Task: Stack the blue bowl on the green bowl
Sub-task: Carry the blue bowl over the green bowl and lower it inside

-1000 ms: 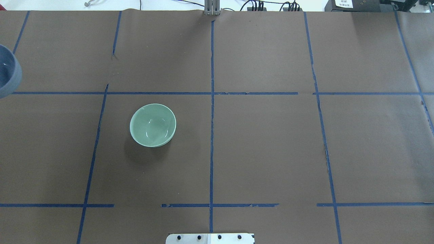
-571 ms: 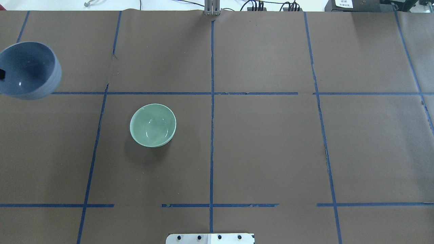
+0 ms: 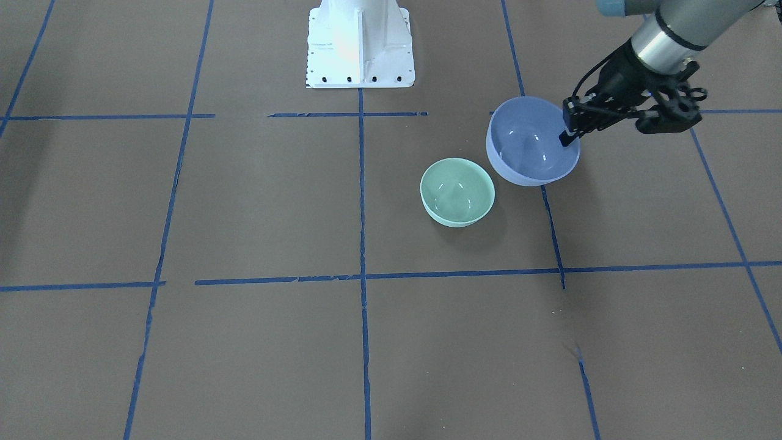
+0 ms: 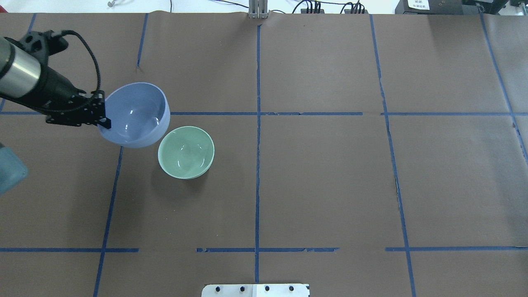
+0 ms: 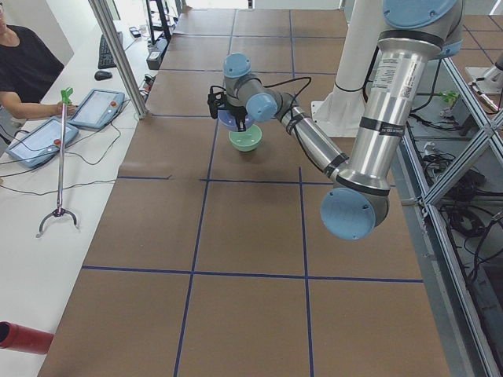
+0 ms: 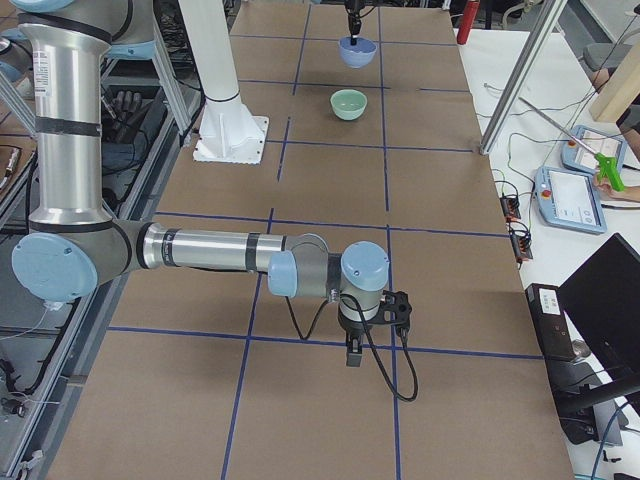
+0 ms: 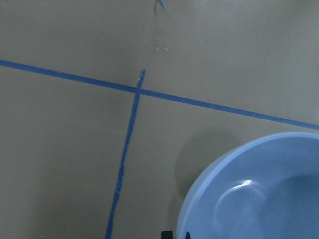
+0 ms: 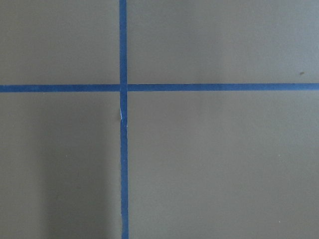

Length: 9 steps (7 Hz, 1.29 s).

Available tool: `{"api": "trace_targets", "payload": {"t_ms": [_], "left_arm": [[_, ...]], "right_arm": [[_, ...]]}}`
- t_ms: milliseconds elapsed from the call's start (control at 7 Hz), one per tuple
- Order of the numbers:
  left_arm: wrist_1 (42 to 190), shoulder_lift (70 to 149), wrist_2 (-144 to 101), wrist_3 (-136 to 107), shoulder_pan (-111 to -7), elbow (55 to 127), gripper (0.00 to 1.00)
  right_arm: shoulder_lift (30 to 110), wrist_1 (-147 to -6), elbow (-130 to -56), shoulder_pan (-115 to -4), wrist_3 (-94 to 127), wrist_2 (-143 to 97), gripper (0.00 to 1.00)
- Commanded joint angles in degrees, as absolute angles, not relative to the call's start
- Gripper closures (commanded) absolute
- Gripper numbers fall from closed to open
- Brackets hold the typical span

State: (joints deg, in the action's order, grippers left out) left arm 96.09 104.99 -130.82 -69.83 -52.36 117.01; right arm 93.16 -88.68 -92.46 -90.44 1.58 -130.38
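Note:
Next, I let go of the blue bowl with my left gripper once it is nested upright inside the empty green bowl (image 3: 460, 188) on the brown table.
The blue bowl (image 4: 136, 115) hangs tilted above the table in my left gripper (image 4: 103, 117), which is shut on its rim at the side away from the green bowl. The green bowl (image 4: 186, 152) stands upright and empty on the brown table. In the overhead view the blue bowl is up and left of it, their rims almost meeting. The front view shows the blue bowl (image 3: 531, 143), the left gripper (image 3: 568, 131) and the green bowl (image 3: 457, 191). The left wrist view shows the blue bowl (image 7: 259, 194). My right gripper (image 6: 352, 355) hovers low, far from both bowls; I cannot tell whether it is open.
Blue tape lines (image 4: 258, 123) divide the brown table cover into squares. The white robot base (image 3: 360, 43) stands at the table's near edge. An operator with tablets (image 5: 47, 129) sits at a side bench.
The blue bowl has moved right from the overhead view's left edge to just beside the green bowl. The left arm and gripper have come into view with it.

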Motion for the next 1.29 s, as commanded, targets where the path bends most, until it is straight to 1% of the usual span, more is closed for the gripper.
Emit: {"api": "trace_targets", "payload": {"t_ms": [0,286,1143], "left_arm": [[106.91,106.35,-125.96,-78.20,-46.51,110.51,1.00],[107.58,106.43,-123.23,-78.49,-43.87,109.16,1.00],[107.75,106.52,-122.70,-78.31,-41.04,108.28,1.00]], "right_arm": [[93.16,-88.68,-92.46,-90.44,1.58,-130.34,0.00],[93.16,-88.68,-92.46,-90.44,1.58,-130.34,0.00],[93.16,-88.68,-92.46,-90.44,1.58,-130.34,0.00]]}}
